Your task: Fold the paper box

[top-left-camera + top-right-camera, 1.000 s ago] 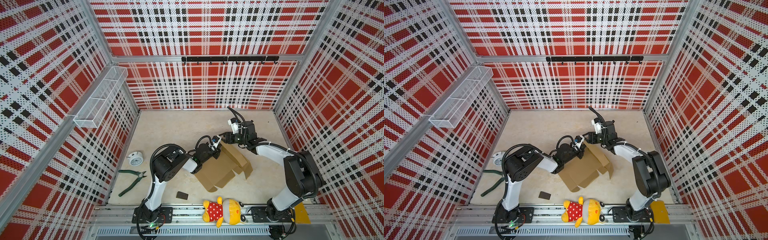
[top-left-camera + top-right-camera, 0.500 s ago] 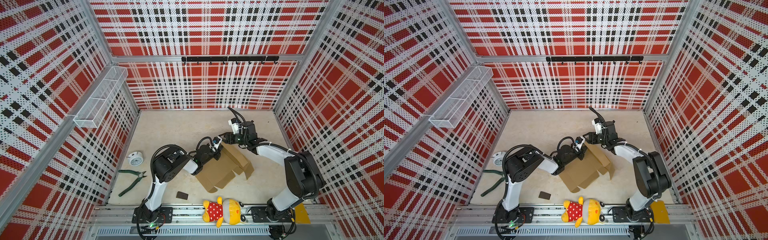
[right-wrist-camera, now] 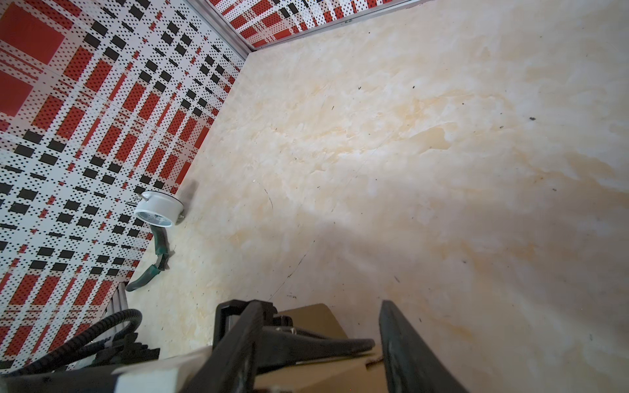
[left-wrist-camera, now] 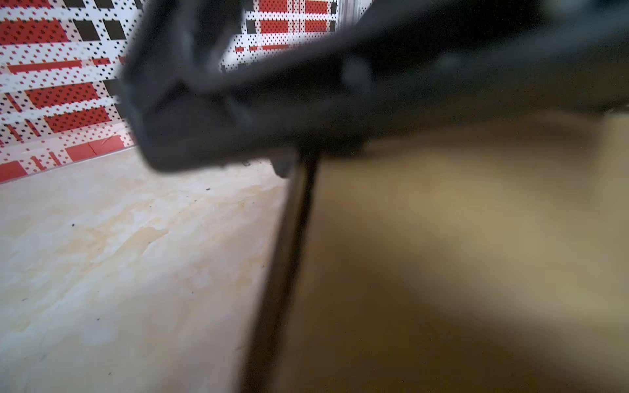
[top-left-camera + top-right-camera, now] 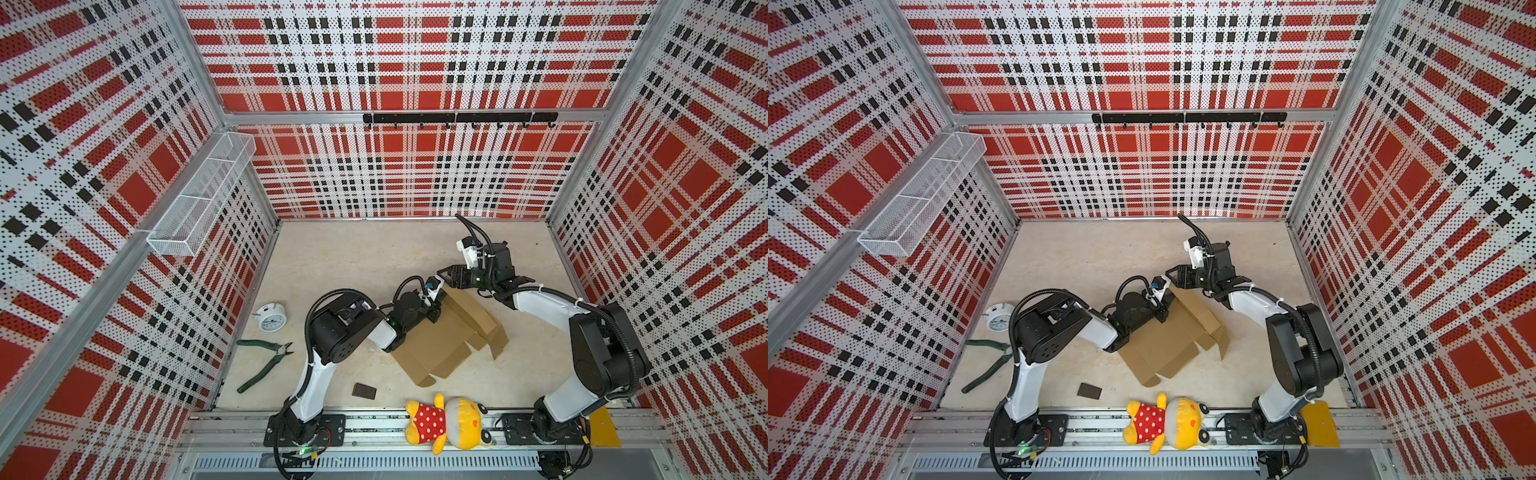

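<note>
Next, I back my right gripper off first, since both grippers are crowding the paper box's far corner, and then pinch the raised flap's edge [image 4: 286, 255] with my left gripper and turn the box.
The paper box [image 5: 440, 340] is a brown cardboard blank, partly folded, lying mid-floor in both top views [image 5: 1163, 345]. Its far-right flap stands up. My left gripper [image 5: 435, 308] sits at that raised flap, low against the cardboard; its jaws are hidden. In the left wrist view the cardboard [image 4: 459, 238] fills the lower right as a blur. My right gripper [image 5: 451, 277] hovers at the flap's top corner. It is open in the right wrist view [image 3: 320, 343], with the flap's edge [image 3: 313, 318] and part of the left gripper below the gap.
A white clock [image 5: 270, 318] and green pliers [image 5: 266, 361] lie near the left wall. A small dark block [image 5: 364, 390] and a plush toy [image 5: 446, 422] lie at the front. On the left wall hangs a wire basket [image 5: 199, 199].
The left gripper has shifted slightly at the raised flap. The box's right side has nudged a little to the right. The right arm has stayed in place.
</note>
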You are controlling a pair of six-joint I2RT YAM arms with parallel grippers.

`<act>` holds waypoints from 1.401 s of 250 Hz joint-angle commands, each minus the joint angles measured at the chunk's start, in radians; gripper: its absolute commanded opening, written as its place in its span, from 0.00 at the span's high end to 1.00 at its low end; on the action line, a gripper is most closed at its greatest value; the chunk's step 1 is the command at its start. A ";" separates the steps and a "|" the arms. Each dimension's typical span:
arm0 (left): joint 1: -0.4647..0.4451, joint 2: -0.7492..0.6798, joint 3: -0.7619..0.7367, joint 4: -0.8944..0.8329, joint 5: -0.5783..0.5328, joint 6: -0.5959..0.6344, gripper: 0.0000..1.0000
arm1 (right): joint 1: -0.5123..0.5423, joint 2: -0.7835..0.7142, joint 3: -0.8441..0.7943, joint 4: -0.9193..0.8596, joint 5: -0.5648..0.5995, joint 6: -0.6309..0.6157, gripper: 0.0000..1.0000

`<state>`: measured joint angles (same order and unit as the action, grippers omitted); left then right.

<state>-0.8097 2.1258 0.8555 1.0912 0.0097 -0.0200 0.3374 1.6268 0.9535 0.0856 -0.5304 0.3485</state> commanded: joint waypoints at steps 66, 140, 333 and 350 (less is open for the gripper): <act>-0.013 0.025 0.022 0.004 -0.006 -0.012 0.95 | -0.008 -0.010 -0.018 -0.043 0.012 -0.026 0.44; -0.014 0.013 0.015 0.009 -0.028 -0.023 0.85 | -0.009 -0.025 -0.010 -0.047 0.014 -0.015 0.44; 0.020 -0.164 -0.042 -0.080 0.013 0.072 0.49 | -0.074 -0.465 -0.080 -0.388 0.287 -0.060 0.26; 0.018 -0.155 -0.035 -0.081 0.019 0.069 0.52 | -0.075 -0.506 -0.107 -0.410 0.310 -0.073 0.26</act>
<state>-0.7925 1.9812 0.7918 1.0359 0.0113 0.0418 0.2649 1.1873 0.8898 -0.2390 -0.3027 0.3199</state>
